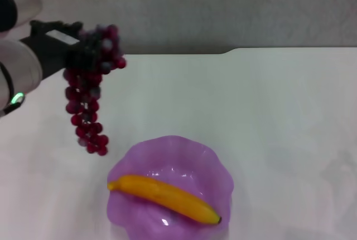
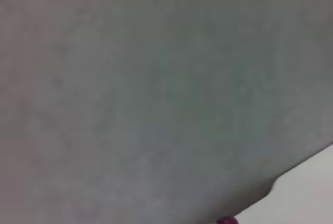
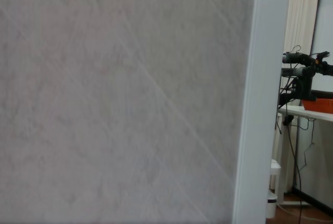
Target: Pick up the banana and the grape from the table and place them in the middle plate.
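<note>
The robot's left gripper should release the grape across the middle of the banana (image 1: pixel 158 193) in the purple middle plate.
In the head view the banana (image 1: pixel 167 196) lies across the purple scalloped middle plate (image 1: pixel 217 167) near the front of the white table (image 1: pixel 268 111). The grape (image 1: pixel 89 92) hangs in the air at the left, above the table and up-left of the plate. My left gripper (image 1: pixel 83 50) is shut on the top of the bunch. The left wrist view shows mostly the grey wall, with one grape (image 2: pixel 227 220) at the picture's edge and a corner of the table (image 2: pixel 307 193). My right gripper is out of view.
A grey wall (image 1: pixel 212 5) rises behind the table's notched far edge (image 1: pixel 228 51). The right wrist view shows a wall, a white post (image 3: pixel 263 99) and distant equipment (image 3: pixel 304 73) on another table.
</note>
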Tool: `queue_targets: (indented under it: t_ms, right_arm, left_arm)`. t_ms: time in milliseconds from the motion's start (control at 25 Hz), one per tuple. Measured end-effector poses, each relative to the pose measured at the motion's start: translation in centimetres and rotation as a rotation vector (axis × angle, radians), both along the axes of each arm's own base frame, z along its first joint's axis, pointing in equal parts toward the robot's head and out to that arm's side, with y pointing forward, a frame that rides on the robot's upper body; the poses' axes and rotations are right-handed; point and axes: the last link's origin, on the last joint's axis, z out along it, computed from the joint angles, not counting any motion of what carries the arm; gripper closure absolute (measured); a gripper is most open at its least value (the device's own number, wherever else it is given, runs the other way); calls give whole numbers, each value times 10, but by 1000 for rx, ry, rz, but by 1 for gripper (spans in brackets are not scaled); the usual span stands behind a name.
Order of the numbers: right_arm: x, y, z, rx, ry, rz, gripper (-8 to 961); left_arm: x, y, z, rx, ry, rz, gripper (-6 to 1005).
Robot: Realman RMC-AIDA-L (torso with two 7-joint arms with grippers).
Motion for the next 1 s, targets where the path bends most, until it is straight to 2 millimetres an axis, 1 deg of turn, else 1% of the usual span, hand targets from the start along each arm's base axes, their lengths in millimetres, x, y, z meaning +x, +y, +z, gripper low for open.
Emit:
queue_targets:
  t_ms: [40, 120, 240, 360, 520, 720, 880, 1000]
  right_arm:
    - [0, 0, 0, 0, 0, 0, 932]
    - [0, 1, 0, 0, 0, 1, 932]
    - [-1, 1, 0, 0, -1, 2, 932]
    - [0, 1, 1, 0, -4, 0, 932]
    - [0, 1, 1, 1, -4, 0, 932]
    - [-2, 3, 0, -1, -1, 5, 932]
    - [-2, 3, 0, 1, -1, 7, 932]
    - [-2, 3, 0, 3, -1, 9, 932]
  left_arm:
    - [0, 0, 0, 0, 0, 0, 681]
    - [15, -11, -8, -35, 9, -50, 684]
    - [33, -27, -28, -120, 34, -108, 689]
    - [39, -37, -45, -183, 45, -129, 690]
    - [43, -47, -61, -245, 55, -141, 691]
    - [34, -48, -78, -295, 75, -123, 693]
    - [20, -48, -95, -346, 109, -90, 695]
    - [7, -42, -105, -371, 138, -53, 697]
